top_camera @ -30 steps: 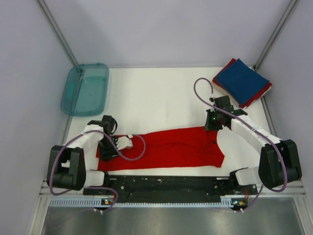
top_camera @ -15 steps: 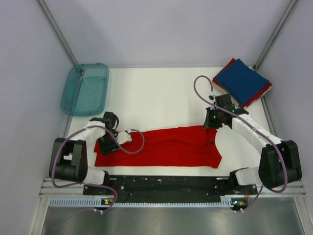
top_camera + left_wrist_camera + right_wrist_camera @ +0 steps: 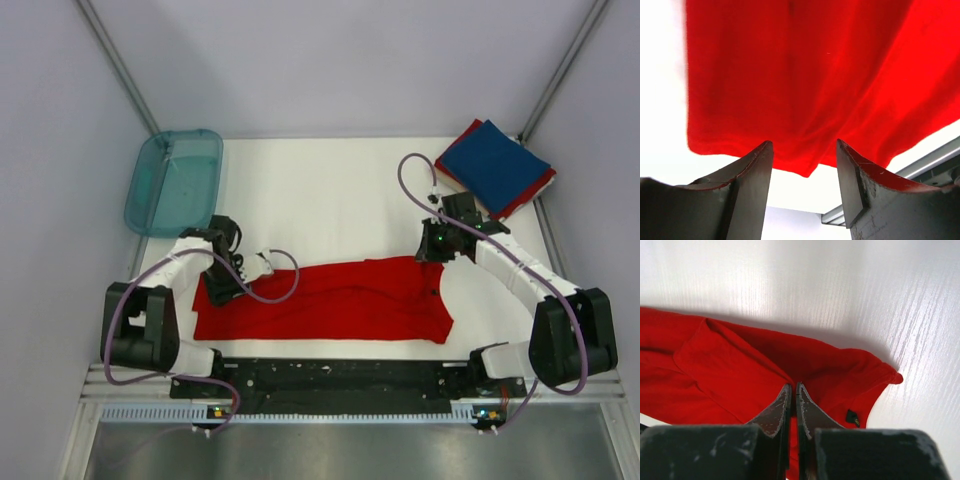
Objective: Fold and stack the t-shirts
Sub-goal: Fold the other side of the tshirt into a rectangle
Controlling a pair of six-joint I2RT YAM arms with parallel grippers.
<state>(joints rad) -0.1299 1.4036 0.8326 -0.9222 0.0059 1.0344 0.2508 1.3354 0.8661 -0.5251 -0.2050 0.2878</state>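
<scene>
My left gripper should grip that end (image 3: 801,146), the loose one opposite the red t-shirt's far edge that my right gripper is on, before both pull the cloth wider.
A bright red t-shirt (image 3: 340,300) lies folded in a long strip across the near part of the table. My left gripper (image 3: 220,291) is over its left end. In the left wrist view the gripper (image 3: 804,152) is open, and the shirt's hem (image 3: 790,75) lies just beyond the fingertips, ungripped. My right gripper (image 3: 432,252) is at the shirt's far right edge. In the right wrist view it (image 3: 792,389) is shut on a fold of the red cloth (image 3: 730,370). A folded navy t-shirt (image 3: 495,165) lies on a folded red one at the back right corner.
A translucent teal tray (image 3: 175,180) stands at the back left. A black rail (image 3: 330,375) with the arm bases runs along the near edge. Grey walls and slanted frame posts close in the sides. A purple cable (image 3: 275,290) loops over the shirt's left part.
The shirt's left end has been drawn a little leftward and lies flatter. My left gripper has moved slightly toward the back. The right gripper has barely moved.
</scene>
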